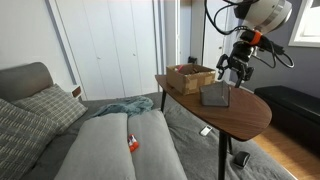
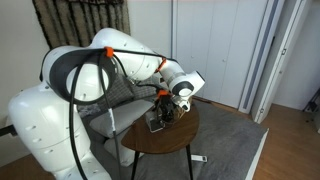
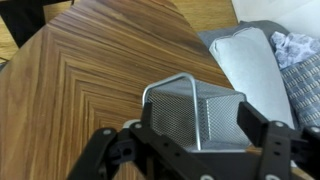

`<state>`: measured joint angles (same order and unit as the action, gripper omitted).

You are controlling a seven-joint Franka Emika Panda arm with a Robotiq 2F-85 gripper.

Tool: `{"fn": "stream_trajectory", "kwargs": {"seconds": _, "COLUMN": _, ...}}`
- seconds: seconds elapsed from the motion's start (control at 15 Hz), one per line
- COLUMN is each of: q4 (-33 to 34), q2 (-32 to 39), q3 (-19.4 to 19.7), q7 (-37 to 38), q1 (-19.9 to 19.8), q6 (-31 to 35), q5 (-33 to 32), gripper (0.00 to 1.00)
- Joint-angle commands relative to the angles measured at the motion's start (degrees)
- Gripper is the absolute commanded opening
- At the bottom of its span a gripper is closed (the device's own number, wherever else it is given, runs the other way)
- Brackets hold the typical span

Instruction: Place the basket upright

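I should pinch the rim's upper edge [image 3: 196,112] with my gripper and turn the basket upright, because it is lying on its side with its open rim standing on edge.
The small grey wire-mesh basket [image 1: 214,95] stands on the oval wooden table [image 1: 250,115], near its middle. In the wrist view the basket [image 3: 205,105] lies right below me, its thin wire rim running along the edge of the mesh wall. I cannot tell for sure which way its rim faces. My gripper [image 1: 235,70] hovers just above the basket, open, with one finger on each side of it in the wrist view [image 3: 180,128] and not touching. In an exterior view the basket [image 2: 157,123] is partly hidden by the gripper [image 2: 172,108].
A low brown cardboard box [image 1: 190,76] sits at the far end of the table. A grey sofa [image 1: 110,150] with cushions, a teal blanket [image 1: 125,105] and a small orange object [image 1: 132,145] lies beside the table. The table edge is close to the basket.
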<state>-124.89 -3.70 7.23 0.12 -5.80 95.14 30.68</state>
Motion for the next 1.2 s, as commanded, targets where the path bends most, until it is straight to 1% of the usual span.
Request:
{"fn": "stream_trajectory", "kwargs": {"seconds": 0.0, "q4": -1.7, "q2": 1.4, "q3": -0.1, "q7": -2.8, "q1": 0.0, "q6": 1.0, "q5": 7.1, "gripper": 0.98}}
{"fn": "stream_trajectory", "kwargs": {"seconds": 0.07, "q4": -2.0, "q2": 1.7, "q3": -0.2, "q7": -3.1, "q1": 0.0, "q6": 1.3, "q5": 8.4, "gripper": 0.73}}
{"fn": "stream_trajectory", "kwargs": {"seconds": 0.13, "q4": -2.3, "q2": 2.0, "q3": -0.3, "q7": -3.7, "q1": 0.0, "q6": 1.5, "q5": 9.5, "gripper": 0.73}}
{"fn": "stream_trajectory", "kwargs": {"seconds": 0.2, "q4": -2.4, "q2": 2.3, "q3": -0.3, "q7": -4.2, "q1": -0.1, "q6": 1.6, "q5": 10.4, "gripper": 0.71}}
{"fn": "stream_trajectory", "kwargs": {"seconds": 0.4, "q4": -2.8, "q2": 3.0, "q3": -0.3, "q7": -5.1, "q1": -0.2, "q6": 2.9, "q5": 12.5, "gripper": 0.49}}
{"fn": "stream_trajectory", "kwargs": {"seconds": 0.47, "q4": -2.9, "q2": 3.0, "q3": -0.3, "q7": -5.4, "q1": -0.2, "q6": 3.2, "q5": 12.8, "gripper": 0.42}}
{"fn": "stream_trajectory", "kwargs": {"seconds": 0.53, "q4": -2.9, "q2": 2.8, "q3": -0.4, "q7": -5.2, "q1": -0.2, "q6": 3.4, "q5": 12.4, "gripper": 0.34}}
{"fn": "stream_trajectory", "kwargs": {"seconds": 0.87, "q4": -2.1, "q2": 1.0, "q3": -0.5, "q7": -3.8, "q1": -0.1, "q6": 3.5, "q5": 10.5, "gripper": 0.02}}
{"fn": "stream_trajectory", "kwargs": {"seconds": 1.0, "q4": -1.4, "q2": -0.5, "q3": -0.9, "q7": -2.3, "q1": 0.2, "q6": 3.8, "q5": 8.1, "gripper": 0.0}}
{"fn": "stream_trajectory", "kwargs": {"seconds": 1.13, "q4": -0.5, "q2": -2.1, "q3": -1.7, "q7": 1.6, "q1": 0.6, "q6": 3.7, "q5": 2.3, "gripper": 0.01}}
